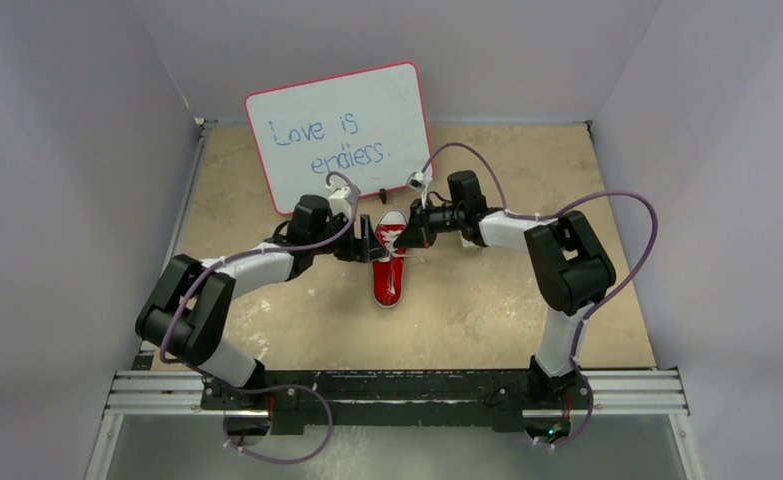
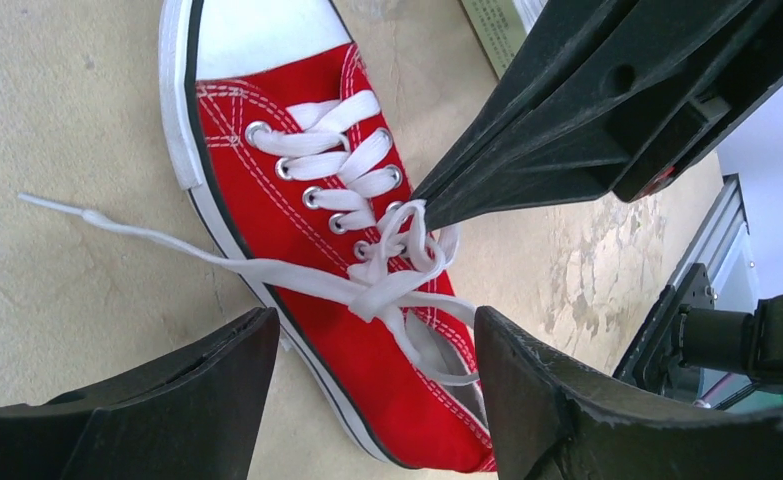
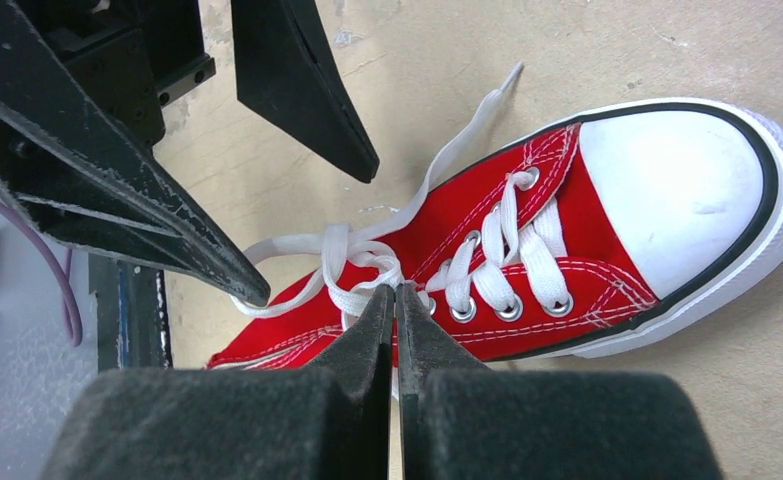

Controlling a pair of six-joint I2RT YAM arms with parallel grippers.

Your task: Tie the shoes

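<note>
Next, I pinch that loop (image 2: 449,379) of white lace, which hangs around one open finger of my left gripper, before my right gripper pulls the knot tight.
The red sneaker (image 1: 387,272) lies mid-table with its white toe cap toward the whiteboard. It also shows in the left wrist view (image 2: 297,250) and the right wrist view (image 3: 567,230). Its white laces (image 2: 387,285) are crossed in a loose knot above the tongue. One loose end (image 2: 117,225) trails over the table. My left gripper (image 2: 372,320) is open, its fingers near the lace knot at the middle of the shoe and holding nothing. My right gripper (image 3: 395,295) is shut on a lace strand at the knot, seen from the left wrist view (image 2: 419,203) too.
A pink-framed whiteboard (image 1: 337,135) with writing stands just behind the shoe. The grey enclosure walls close in the left, right and back. An aluminium rail (image 1: 397,392) runs along the near edge. Both arms meet over the shoe.
</note>
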